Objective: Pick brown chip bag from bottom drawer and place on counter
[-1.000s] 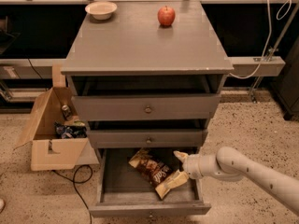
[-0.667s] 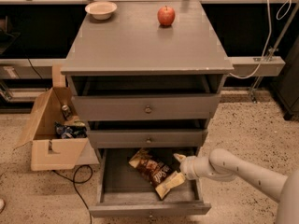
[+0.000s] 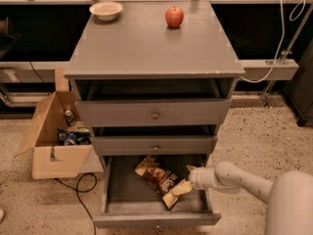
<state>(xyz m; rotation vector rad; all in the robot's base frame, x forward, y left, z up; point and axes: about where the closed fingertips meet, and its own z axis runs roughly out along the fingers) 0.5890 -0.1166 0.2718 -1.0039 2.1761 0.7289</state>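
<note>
I should close my gripper on the middle of the brown chip bag [image 3: 160, 180], between its two ends, in the bottom drawer.
The bottom drawer [image 3: 155, 220] is pulled open. The brown chip bag [image 3: 159, 178] lies in it, slanting from back left to front right, with tan ends. My gripper [image 3: 188, 179] reaches in from the right on a white arm and sits at the bag's right lower end, touching or next to its tan corner. The counter [image 3: 146, 45] is the grey cabinet top above.
A red apple [image 3: 174, 16] and a white bowl [image 3: 106, 10] stand at the back of the counter. The two upper drawers [image 3: 152, 114] are slightly open. An open cardboard box [image 3: 54, 136] with items and a black cable [image 3: 80, 190] lie on the floor at left.
The arm has drawn in toward the drawer, and the gripper has shifted slightly left at the bag's lower end. The bag lies where it was.
</note>
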